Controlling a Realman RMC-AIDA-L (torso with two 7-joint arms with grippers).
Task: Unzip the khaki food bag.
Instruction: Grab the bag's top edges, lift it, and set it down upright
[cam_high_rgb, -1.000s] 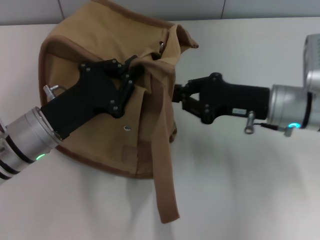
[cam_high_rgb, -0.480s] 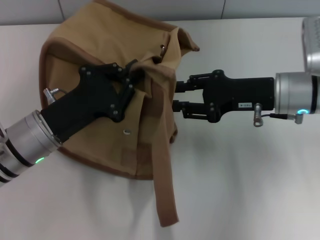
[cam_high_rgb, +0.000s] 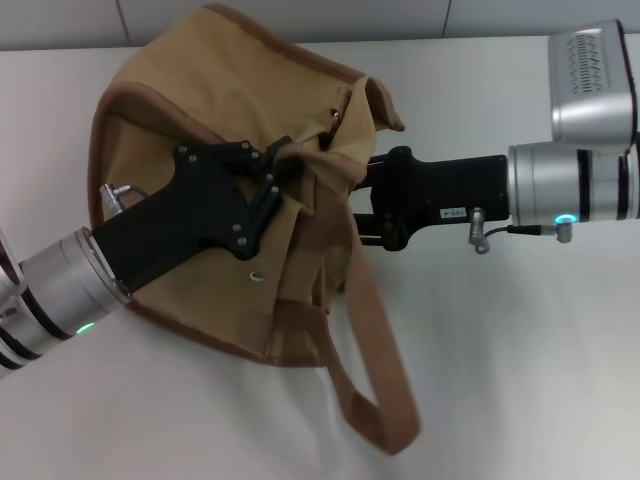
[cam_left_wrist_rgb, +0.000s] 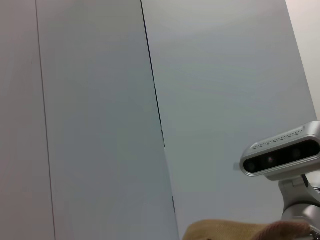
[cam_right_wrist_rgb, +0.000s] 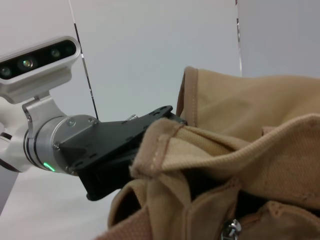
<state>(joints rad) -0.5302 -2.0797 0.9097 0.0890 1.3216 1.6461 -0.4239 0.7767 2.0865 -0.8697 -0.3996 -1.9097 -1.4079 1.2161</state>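
Observation:
Next, I back my right gripper off and straighten the bag's opening with my left gripper before I take the zipper pull (cam_right_wrist_rgb: 231, 229), because the bag's rim sags over the zipper.
The khaki food bag (cam_high_rgb: 200, 100) lies tilted on the white table, top opening toward the right. My left gripper (cam_high_rgb: 278, 165) is shut on a bunched fold of fabric at the bag's top; the right wrist view shows this fold (cam_right_wrist_rgb: 165, 145) against the black left gripper (cam_right_wrist_rgb: 125, 145). One wide handle (cam_high_rgb: 385, 400) hangs down as a loop. My right gripper (cam_high_rgb: 358, 205) is open at the bag's right side, its tips partly behind the handle. A metal zipper pull (cam_right_wrist_rgb: 230, 231) shows close in the right wrist view. The front snap (cam_high_rgb: 257, 276) faces me.
The white table (cam_high_rgb: 520, 380) stretches in front and to the right of the bag. A grey panelled wall (cam_high_rgb: 300, 15) runs along the back. The left wrist view shows that wall, a strip of the bag (cam_left_wrist_rgb: 225, 231) and the right arm's camera housing (cam_left_wrist_rgb: 280, 157).
The bag has shifted to the right under my left gripper. Its hanging handle has swung out into a loop. My right gripper has moved left, in against the bag.

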